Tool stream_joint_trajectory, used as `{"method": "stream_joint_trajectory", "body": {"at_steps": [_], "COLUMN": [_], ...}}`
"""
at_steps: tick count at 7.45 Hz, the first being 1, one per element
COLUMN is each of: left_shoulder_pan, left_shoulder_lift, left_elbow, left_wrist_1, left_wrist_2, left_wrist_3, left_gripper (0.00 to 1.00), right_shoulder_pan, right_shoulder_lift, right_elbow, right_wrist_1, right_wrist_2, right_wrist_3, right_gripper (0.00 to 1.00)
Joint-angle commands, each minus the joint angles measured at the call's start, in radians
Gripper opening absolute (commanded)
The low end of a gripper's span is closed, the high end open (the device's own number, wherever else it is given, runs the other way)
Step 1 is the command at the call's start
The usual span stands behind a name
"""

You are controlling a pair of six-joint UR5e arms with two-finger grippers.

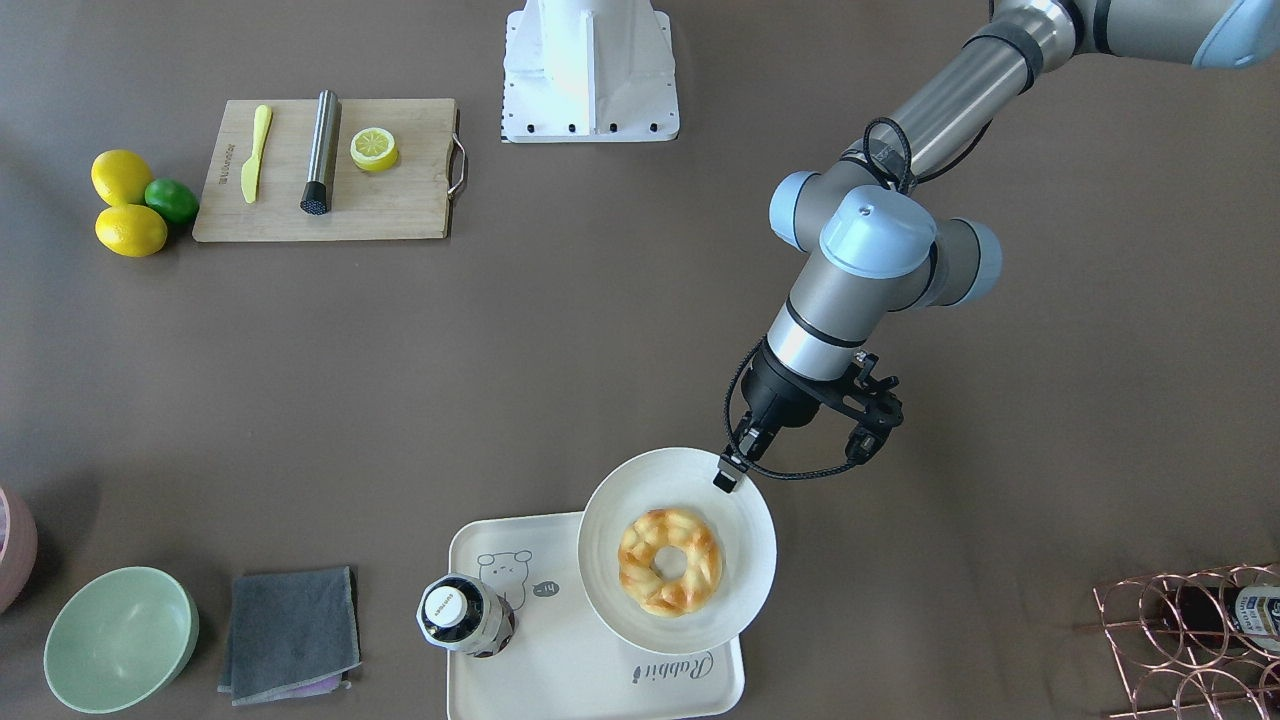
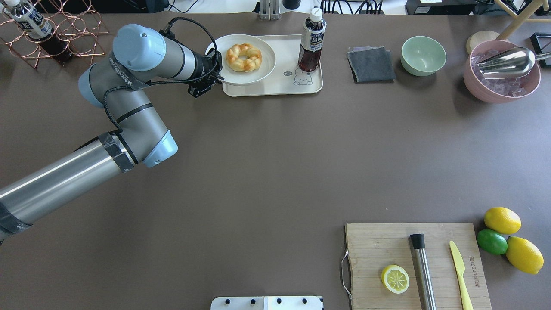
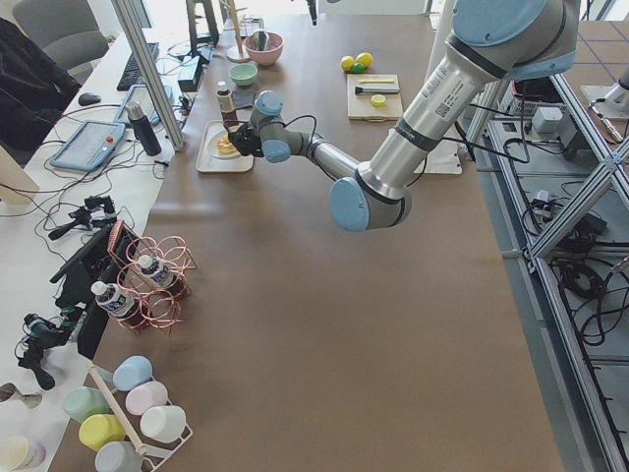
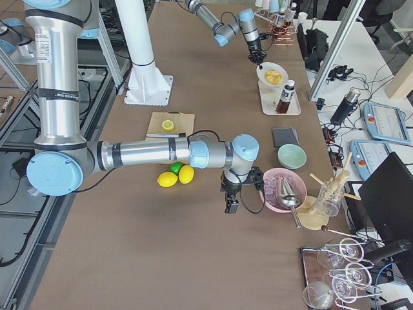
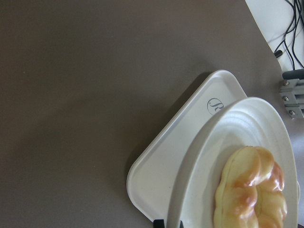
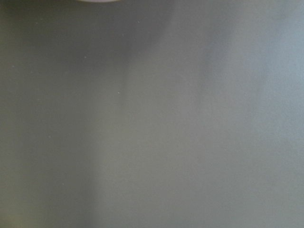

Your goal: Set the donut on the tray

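Next, the left gripper releases the donut's plate on the tray's free half (image 1: 650,617) beside the dark drink bottle.
The donut (image 1: 670,560), a golden-brown braided ring, lies on a round white plate (image 1: 745,520). The plate overlaps the right part of the cream-white tray (image 1: 560,660) with the bear drawing and "Rabbit" script. My left gripper (image 1: 728,478) is shut on the plate's rim at the side toward the robot. In the left wrist view the plate (image 5: 204,161) with the donut (image 5: 251,190) stands tilted over the tray (image 5: 161,171). My right gripper (image 4: 230,205) shows only in the exterior right view, low beside the pink bowl; I cannot tell whether it is open or shut.
A dark drink bottle (image 1: 465,615) stands on the tray's other end. A grey cloth (image 1: 290,635) and a green bowl (image 1: 120,640) lie beyond it. A copper wire rack (image 1: 1190,640) stands at the table's edge. A cutting board (image 1: 325,170) with a lemon half is far off.
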Motion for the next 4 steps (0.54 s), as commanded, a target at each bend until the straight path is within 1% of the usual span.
{"method": "stream_joint_trajectory", "body": {"at_steps": [1,2,4], "left_shoulder_pan": [0.015,0.021,0.053], "left_shoulder_lift": [-0.017,-0.029,-0.066], "left_elbow": [0.027,0.044,0.119], "left_wrist_1": [-0.019,-0.021,-0.057], "left_wrist_2": [0.058,0.091,0.14], "left_wrist_3": [-0.09,-0.133,-0.158], "left_gripper": [0.0,0.0,0.0], "right_shoulder_pan": [0.106,0.122,0.127], "right_shoulder_lift": [-0.009,-0.012,-0.015], "right_elbow": [-0.076,-0.083,-0.084], "right_wrist_1": [0.0,0.0,0.0], "right_wrist_2": [0.001,0.002,0.004], "right_wrist_3": [-0.151,-0.169,-0.17], "right_gripper": [1.0,1.0,1.0]}}
